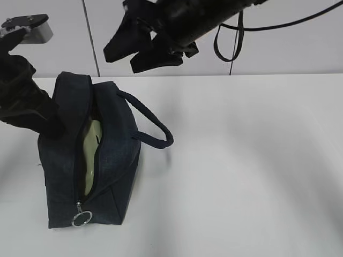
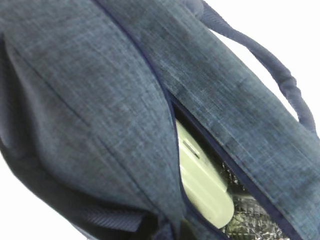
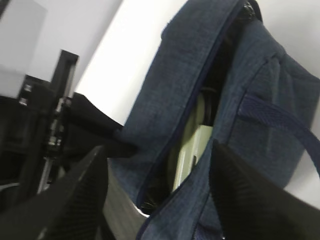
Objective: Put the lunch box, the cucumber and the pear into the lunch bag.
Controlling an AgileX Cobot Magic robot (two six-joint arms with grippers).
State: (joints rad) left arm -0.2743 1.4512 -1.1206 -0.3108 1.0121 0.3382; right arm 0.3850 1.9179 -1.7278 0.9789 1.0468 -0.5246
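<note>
The lunch bag sits far over on my left gripper's side. My right gripper should pinch the bag's rim (image 1: 119, 108) by the handle and help move the bag inward.
The navy lunch bag (image 1: 61, 160) lies on the white table with its zipper open. The pale sage-green lunch box (image 1: 92, 147) stands inside the opening; it also shows in the left wrist view (image 2: 200, 180) and the right wrist view (image 3: 192, 145). My left gripper (image 1: 52, 119) is at the bag's far left edge and pinches the fabric there. My right gripper (image 1: 131, 58) hangs open and empty above the bag's far end; in its own view (image 3: 157, 150) the open fingers frame the opening. The cucumber and the pear are not in view.
The bag's loop handle (image 1: 155, 128) sticks out to the right. The metal ring pull (image 1: 82, 218) hangs at the near end of the zipper. Silvery quilted lining (image 2: 250, 220) shows beside the lunch box. A black cable (image 1: 236, 32) hangs from the right arm.
</note>
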